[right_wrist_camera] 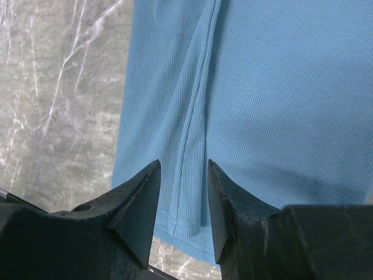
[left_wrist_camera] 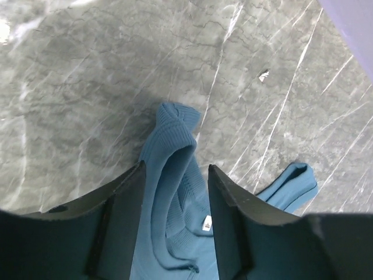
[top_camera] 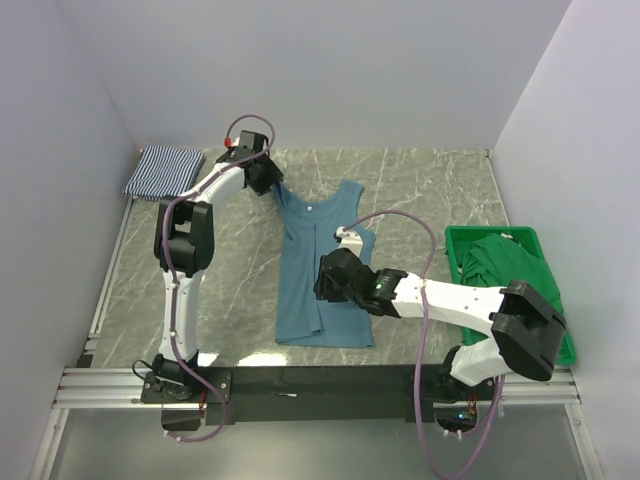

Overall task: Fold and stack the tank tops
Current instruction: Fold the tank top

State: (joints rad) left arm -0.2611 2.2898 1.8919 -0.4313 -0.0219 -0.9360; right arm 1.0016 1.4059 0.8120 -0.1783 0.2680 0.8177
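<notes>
The teal tank top's strap curls over itself under my left gripper, so next I grab the strap's end (left_wrist_camera: 179, 112) and straighten it before folding.
The teal tank top (top_camera: 300, 270) lies flat mid-table, straps toward the far wall, with its left side folded over along a lengthwise ridge. My left gripper (top_camera: 268, 180) is open at its far left strap; in the left wrist view the curled strap (left_wrist_camera: 175, 134) lies loose between the fingers (left_wrist_camera: 125, 198). My right gripper (top_camera: 330, 278) is open above the lower middle of the top; in the right wrist view the ridge and hem (right_wrist_camera: 192, 175) lie between its fingers (right_wrist_camera: 140, 204). The striped tank top (top_camera: 165, 170) lies folded at the far left corner.
A green crate (top_camera: 455, 245) stands at the right edge with dark green cloth (top_camera: 510, 265) in it. Walls close off the left, far and right sides. A black rail (top_camera: 300, 380) runs along the near edge.
</notes>
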